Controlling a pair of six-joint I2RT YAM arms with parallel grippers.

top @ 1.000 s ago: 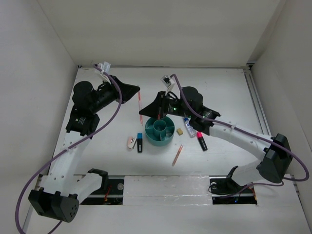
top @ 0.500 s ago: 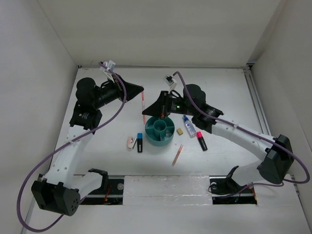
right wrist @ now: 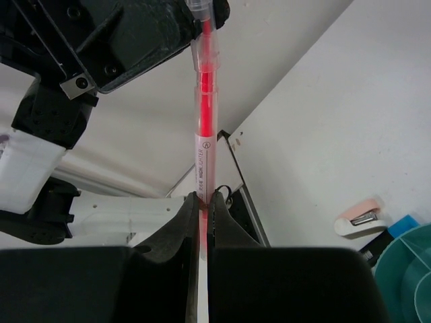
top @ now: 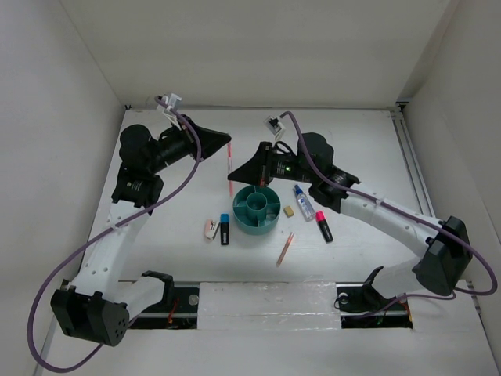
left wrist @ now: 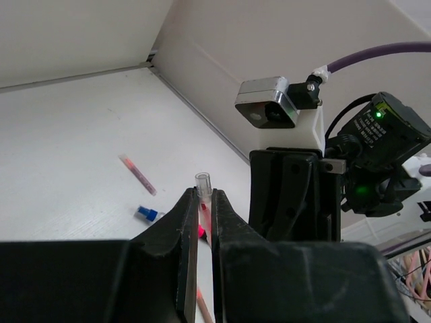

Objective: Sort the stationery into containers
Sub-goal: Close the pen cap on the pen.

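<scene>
Next, I release the upright pinkish-orange highlighter with my right gripper in the round middle cup of the teal organizer [top: 257, 204] [right wrist: 423, 299].
A thin pinkish-orange highlighter [top: 229, 168] hangs upright in the air left of the teal organizer [top: 257, 210]. My left gripper [top: 228, 146] is shut on its top end [left wrist: 203, 190]. My right gripper [top: 232, 179] is shut on its lower part [right wrist: 204, 161]. On the table lie another thin pinkish-orange pen, the blue-capped marker [top: 225, 229], the white-pink piece [top: 210, 229], the tan eraser [top: 289, 211], the blue-capped bottle [top: 304, 202] and the pink-capped marker [top: 323, 225]. A third such pen is in view only in the left wrist view.
White walls stand close at the left, back and right. The right arm reaches over the table behind the organizer. The organizer's rim [right wrist: 404, 269] shows low right in the right wrist view, with the white-pink piece [right wrist: 360, 214] beside it.
My left gripper has kept the highlighter at my right gripper's fingertips. Both grippers now hold it. The things on the table have not moved.
</scene>
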